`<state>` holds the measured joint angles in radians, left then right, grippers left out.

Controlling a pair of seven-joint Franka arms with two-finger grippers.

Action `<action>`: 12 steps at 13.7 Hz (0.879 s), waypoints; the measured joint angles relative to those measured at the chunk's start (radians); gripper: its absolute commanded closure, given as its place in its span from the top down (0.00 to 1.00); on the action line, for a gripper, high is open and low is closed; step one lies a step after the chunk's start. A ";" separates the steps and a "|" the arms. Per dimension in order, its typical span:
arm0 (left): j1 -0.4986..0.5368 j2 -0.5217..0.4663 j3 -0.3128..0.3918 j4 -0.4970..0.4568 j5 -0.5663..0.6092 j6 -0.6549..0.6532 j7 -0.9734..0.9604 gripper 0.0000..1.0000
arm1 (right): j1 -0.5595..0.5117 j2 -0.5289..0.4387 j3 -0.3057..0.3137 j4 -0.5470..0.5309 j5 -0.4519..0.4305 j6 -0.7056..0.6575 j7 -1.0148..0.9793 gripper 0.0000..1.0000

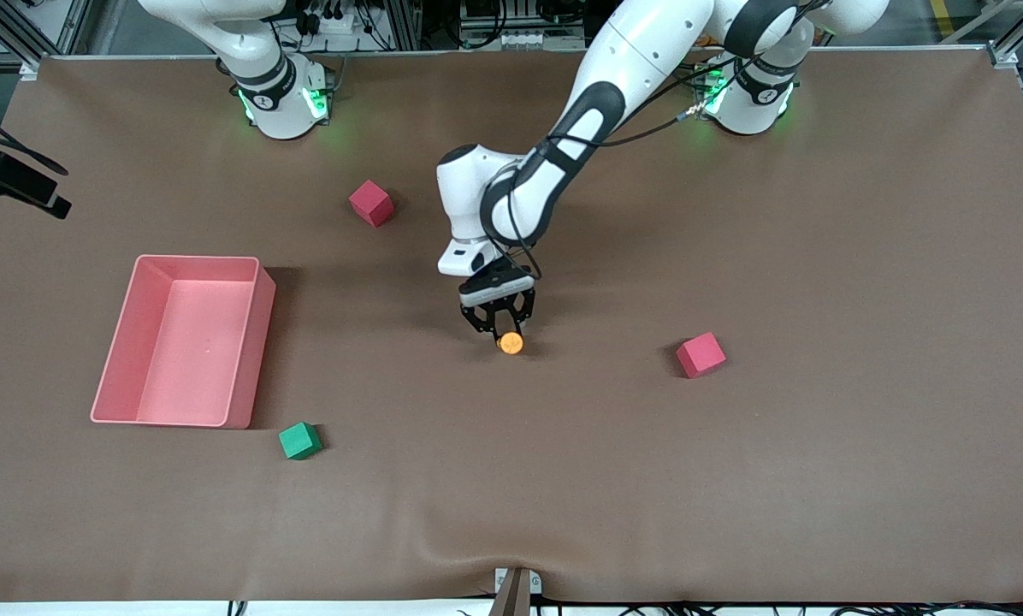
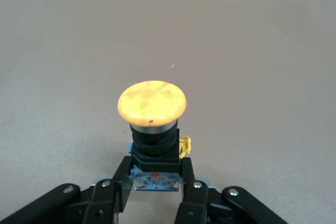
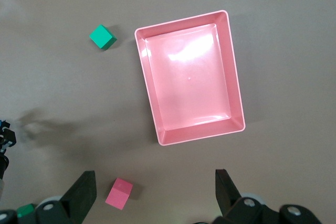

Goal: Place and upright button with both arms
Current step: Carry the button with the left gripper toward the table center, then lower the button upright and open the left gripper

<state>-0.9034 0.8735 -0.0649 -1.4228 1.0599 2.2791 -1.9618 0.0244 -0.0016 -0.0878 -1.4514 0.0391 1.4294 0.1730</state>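
Observation:
Next, I let go of the button with my left gripper on the brown table about midway (image 1: 508,353) between the pink bin and the farther red cube.
The button (image 1: 510,343) has a round orange cap (image 2: 152,102) on a short black body (image 2: 154,148). My left gripper (image 1: 499,323) is shut on the base of that body, with a finger (image 2: 119,182) on each side and the cap pointing away from the palm. It holds the button low over the middle of the brown table; I cannot tell if it touches the surface. The right gripper (image 3: 155,195) is partly in the front view, at the far left edge. In the right wrist view it hangs open and high over the table beside the pink bin, with nothing between its fingers (image 3: 84,192).
A pink bin (image 1: 195,351) (image 3: 189,77) sits toward the right arm's end. A green cube (image 1: 299,441) (image 3: 102,36) lies just nearer the front camera than the bin. One red cube (image 1: 370,203) (image 3: 119,193) lies near the right arm's base, another (image 1: 700,354) toward the left arm's end.

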 measured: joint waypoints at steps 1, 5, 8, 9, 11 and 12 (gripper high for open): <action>-0.006 0.003 0.000 -0.001 0.047 0.000 -0.034 0.00 | -0.001 0.000 -0.002 0.000 0.000 0.004 0.000 1.00; -0.014 0.058 0.002 -0.001 0.225 -0.001 -0.164 0.00 | -0.004 0.000 -0.006 0.000 0.000 0.007 0.000 1.00; -0.015 0.086 0.005 0.001 0.262 -0.002 -0.173 0.00 | -0.005 0.000 -0.007 -0.001 0.000 0.010 0.000 1.00; -0.015 0.093 0.008 0.001 0.266 -0.002 -0.173 0.00 | -0.005 0.000 -0.008 -0.001 0.000 0.010 0.000 1.00; -0.021 0.102 0.016 0.002 0.276 -0.005 -0.174 0.02 | -0.004 0.000 -0.006 -0.005 0.000 0.010 0.000 1.00; -0.031 0.104 0.025 0.002 0.276 -0.005 -0.174 0.28 | -0.003 0.000 -0.005 -0.007 0.000 0.010 0.000 1.00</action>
<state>-0.9345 0.9772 -0.0395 -1.4207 1.3364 2.2739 -2.1358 0.0218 -0.0013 -0.0926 -1.4579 0.0390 1.4399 0.1731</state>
